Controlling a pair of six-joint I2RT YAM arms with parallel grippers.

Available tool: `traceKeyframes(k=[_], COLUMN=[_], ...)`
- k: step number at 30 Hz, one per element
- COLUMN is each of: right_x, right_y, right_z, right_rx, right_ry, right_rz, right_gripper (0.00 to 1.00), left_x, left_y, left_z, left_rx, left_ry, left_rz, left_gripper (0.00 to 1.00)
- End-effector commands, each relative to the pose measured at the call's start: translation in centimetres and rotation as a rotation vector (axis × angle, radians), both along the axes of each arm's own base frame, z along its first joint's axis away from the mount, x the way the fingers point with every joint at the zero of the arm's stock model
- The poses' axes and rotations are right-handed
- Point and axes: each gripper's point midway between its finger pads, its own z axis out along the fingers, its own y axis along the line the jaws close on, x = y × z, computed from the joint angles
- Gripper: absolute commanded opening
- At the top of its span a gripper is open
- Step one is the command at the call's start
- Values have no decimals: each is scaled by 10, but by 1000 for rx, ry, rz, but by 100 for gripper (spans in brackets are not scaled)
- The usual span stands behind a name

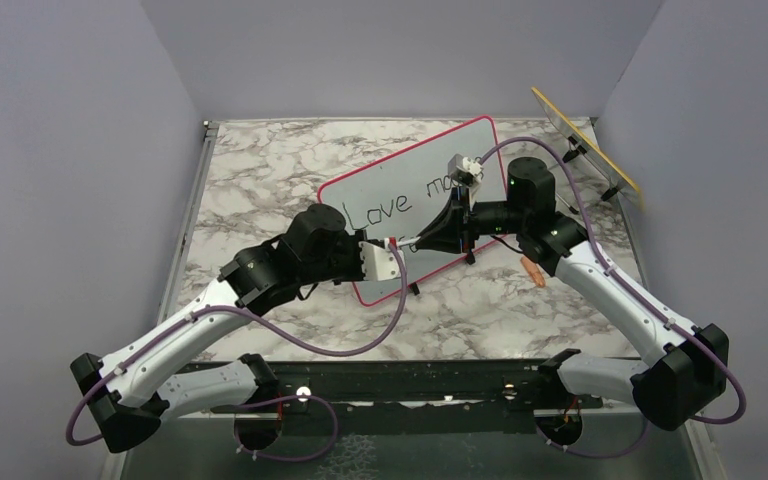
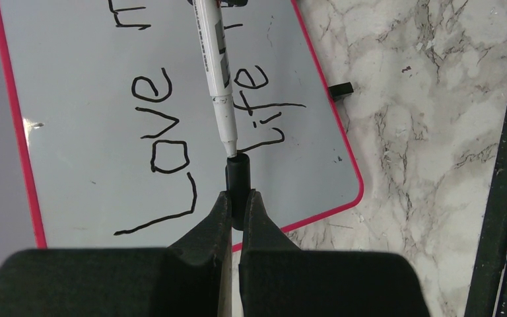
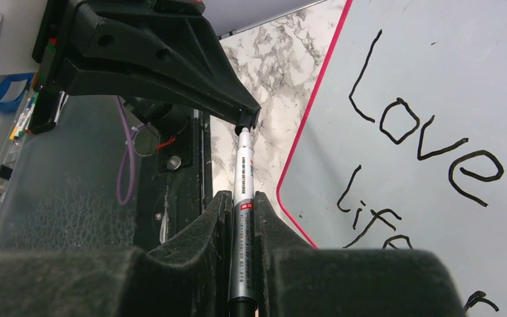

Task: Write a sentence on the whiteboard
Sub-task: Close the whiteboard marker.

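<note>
Next, I set the silver marker on the marble [image 1: 438, 331] between the whiteboard and the table's front edge, using my right gripper.
The whiteboard [image 1: 360, 185] lies slanted on the marble table, pink-red framed. The sentence [image 1: 380, 210] in black reads "Love m…" with "life" below it; my arms hide the words after that. My left gripper [image 2: 239, 195] is shut on a black marker cap [image 2: 238, 168], high over the board's near corner [image 2: 86, 79]. My right gripper [image 3: 243, 197] is shut on the silver marker [image 3: 243, 172], pointing at the left gripper [image 3: 245, 124]. The marker [image 2: 212, 59] has its tip at the cap's mouth. In the top view the left gripper [image 1: 397, 245] and right gripper [image 1: 418, 241] meet nose to nose.
A yellow-edged panel [image 1: 585, 140] on a wire stand leans at the back right corner. A small orange object [image 1: 532, 270] lies on the table beside the right arm. A black board foot [image 2: 340, 90] sticks out at the board's edge. Grey walls enclose the table.
</note>
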Motion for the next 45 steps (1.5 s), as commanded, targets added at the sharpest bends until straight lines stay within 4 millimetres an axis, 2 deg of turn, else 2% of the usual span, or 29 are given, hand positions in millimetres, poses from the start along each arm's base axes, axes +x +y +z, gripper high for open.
traceKeyframes(k=[1, 9, 19, 26, 33, 45], right_x=[0, -1, -5, -8, -7, -5], right_y=[2, 1, 0, -2, -1, 8], right_z=[0, -3, -10, -11, -10, -17], right_rx=[-5, -20, -31, -36, -38, -67], right_ry=[-6, -15, -4, -10, 4, 52], right_rz=[11, 24, 31, 36, 36, 40], right_gripper=[1, 1, 1, 1, 1, 1], left_x=[-9, -4, 4, 15, 5, 1], left_y=[-17, -27, -28, -23, -31, -60], left_z=[19, 25, 51, 43, 34, 59], left_rx=[-56, -73, -191, -179, -149, -220], left_ry=[8, 39, 22, 35, 35, 9], left_rz=[-72, -49, 34, 127, 24, -93], left_gripper=[0, 0, 0, 0, 0, 0])
